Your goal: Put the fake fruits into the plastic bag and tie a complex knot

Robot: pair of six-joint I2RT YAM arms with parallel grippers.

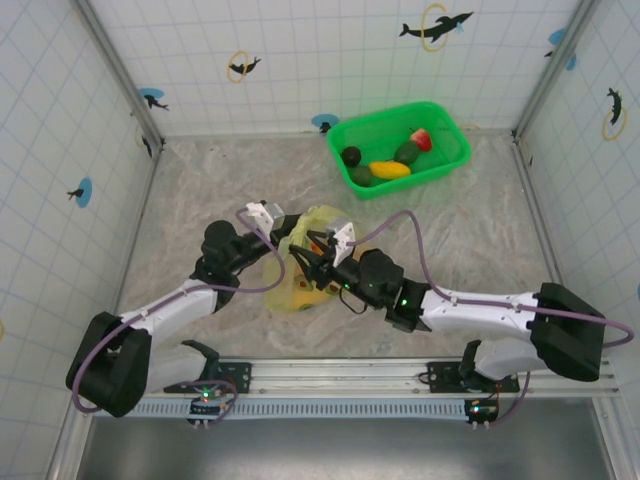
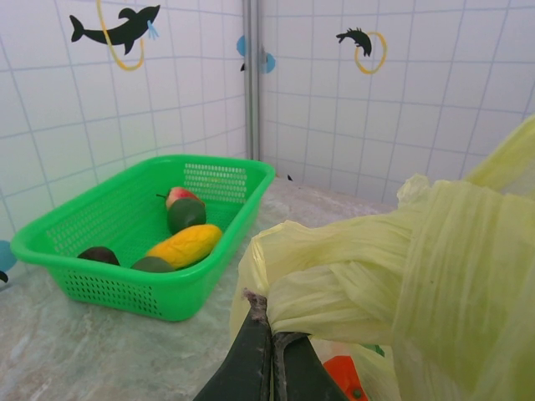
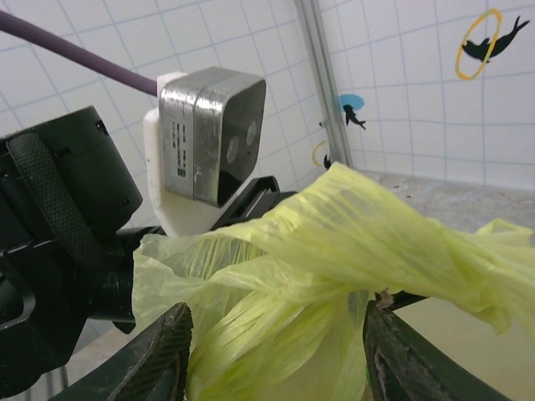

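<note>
The pieces of the bag cross only loosely by my left gripper, so I will use my right gripper to pinch the bag's bunched film (image 3: 280, 351) below the crossing and pull the knot tight.
The yellow-green plastic bag (image 1: 312, 262) lies mid-table between both arms, with orange fruit (image 2: 343, 376) showing through its film. My left gripper (image 2: 272, 307) is shut, pinching a twisted strand of the bag. Above it, the strands cross in a loose knot (image 2: 359, 267). My right gripper (image 3: 276, 342) stands open, with its fingers (image 3: 163, 355) on either side of bunched bag film. In the top view, the left gripper (image 1: 284, 238) and the right gripper (image 1: 310, 262) meet at the bag's top. More fake fruits (image 1: 390, 169) lie in the basket.
The bright green basket (image 1: 440, 125) stands at the back right and holds yellow, dark green, red and near-black fruits. Tiled walls close in the table on three sides. The left arm's wrist camera (image 3: 201, 146) sits close in front of the right gripper.
</note>
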